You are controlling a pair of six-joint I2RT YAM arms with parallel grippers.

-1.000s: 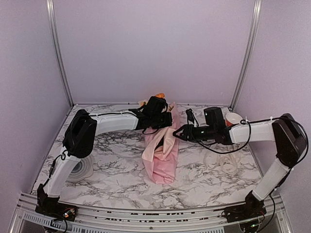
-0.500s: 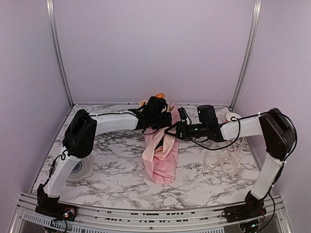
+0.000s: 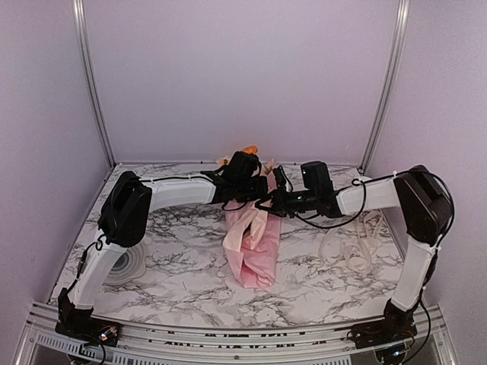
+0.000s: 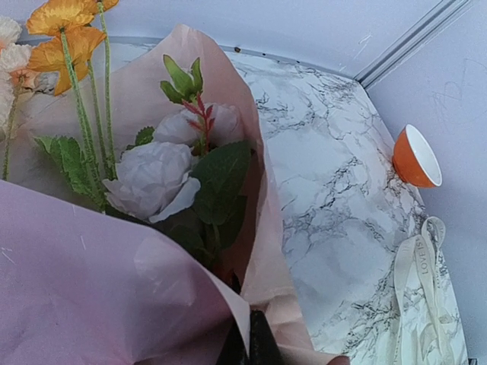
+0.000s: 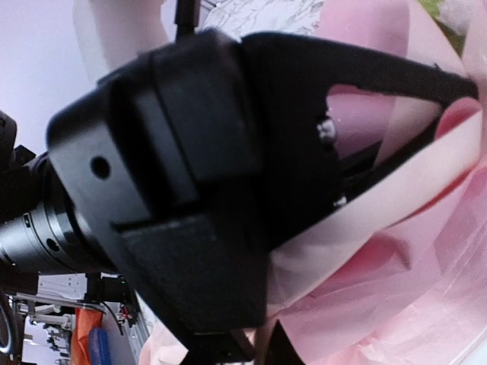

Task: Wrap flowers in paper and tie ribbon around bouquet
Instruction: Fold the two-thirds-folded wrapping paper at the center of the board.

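Note:
I need to take that edge (image 5: 373, 215) of the paper, now held by my left gripper, with my right gripper while the cone's lower end gapes, before my left gripper gathers that end.
The bouquet (image 3: 255, 247) lies mid-table as a pink cone of paper (image 4: 91, 289), its wide end toward the back wall. The flowers (image 4: 156, 179) show at that end: whitish blossoms, green leaves and orange blossoms (image 4: 65, 34). My left gripper (image 4: 251, 346) is shut on an edge of the paper near the cone's upper part (image 3: 259, 190). My right gripper (image 3: 268, 204) has come in from the right, right next to the left one. Its fingertips (image 5: 275, 344) stand close together with a fold of pink paper between them. The ribbon (image 3: 358, 242) lies loose on the table at the right.
A small orange-and-white bowl (image 4: 415, 156) stands near the back right corner, with the ribbon (image 4: 418, 296) in front of it. A round grey ringed disc (image 3: 125, 262) lies by the left arm's base. The left gripper's black body (image 5: 190, 175) fills most of the right wrist view.
The right arm has swung left from beside the bowl to the bouquet, and its jaws have narrowed onto the paper. The left arm and bouquet have stayed put.

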